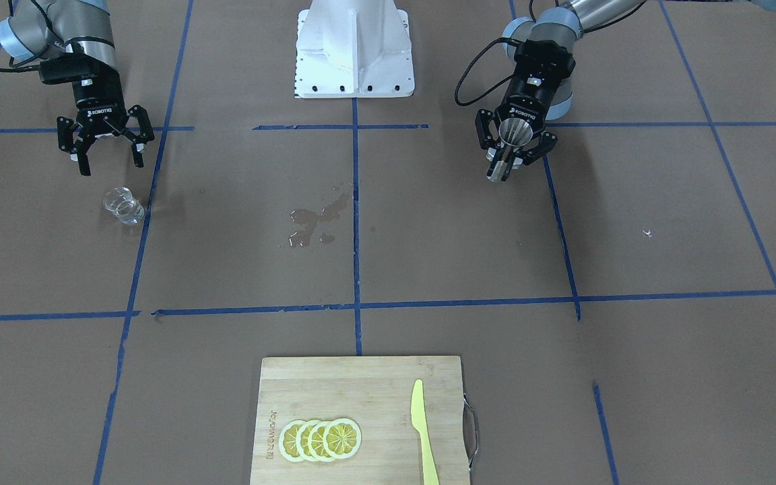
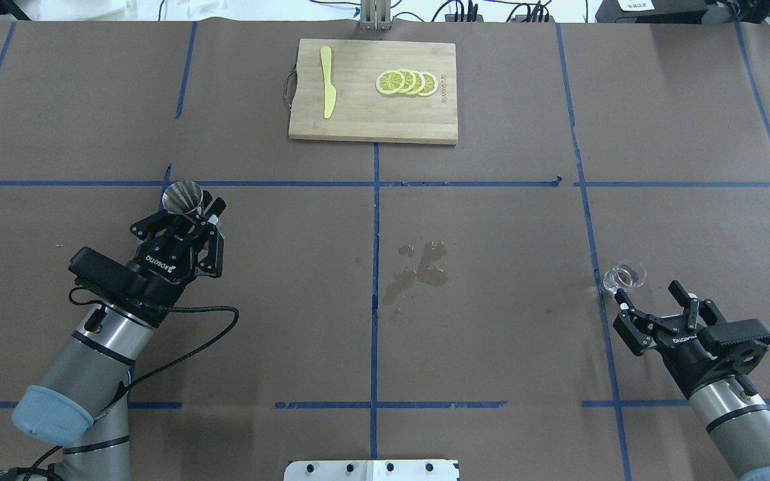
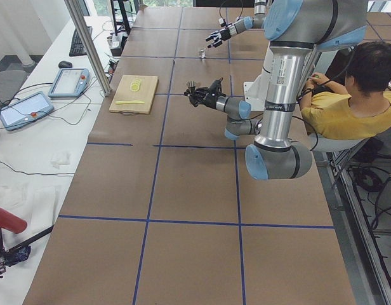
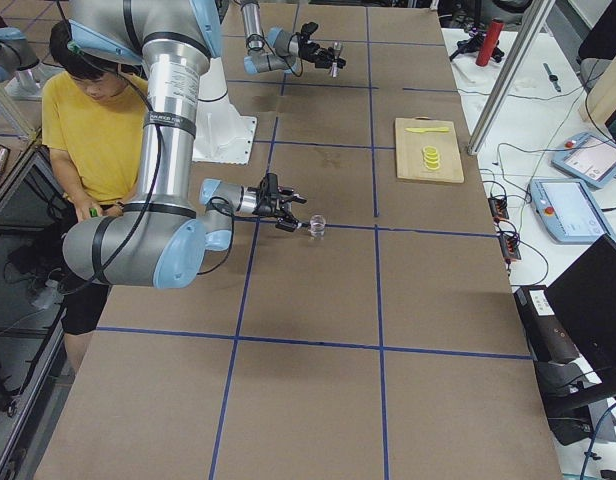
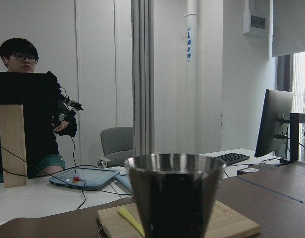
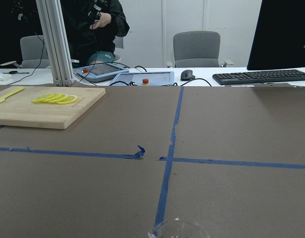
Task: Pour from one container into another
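Observation:
Next, my right gripper closes its fingers on the body (image 1: 127, 211) of the small clear glass cup, just a little below the cup's rim.
The small clear glass cup (image 2: 623, 276) stands on the brown table, just past the fingertips of my right gripper (image 2: 647, 292). That gripper is open and holds nothing. The front view shows the cup (image 1: 124, 205) below the right gripper (image 1: 110, 164), and only its rim (image 6: 178, 229) shows at the bottom edge of the right wrist view. My left gripper (image 2: 191, 210) is shut on the silver jigger (image 2: 183, 198), held above the table with its mouth up. In the left wrist view the jigger (image 5: 175, 196) fills the lower middle.
A wet spill (image 2: 418, 267) marks the table's middle. At the far side lies a wooden cutting board (image 2: 358, 120) with lemon slices (image 2: 406, 82) and a yellow knife (image 2: 327, 90). The white robot base (image 1: 354, 50) stands between the arms. A person (image 4: 93, 130) sits behind it.

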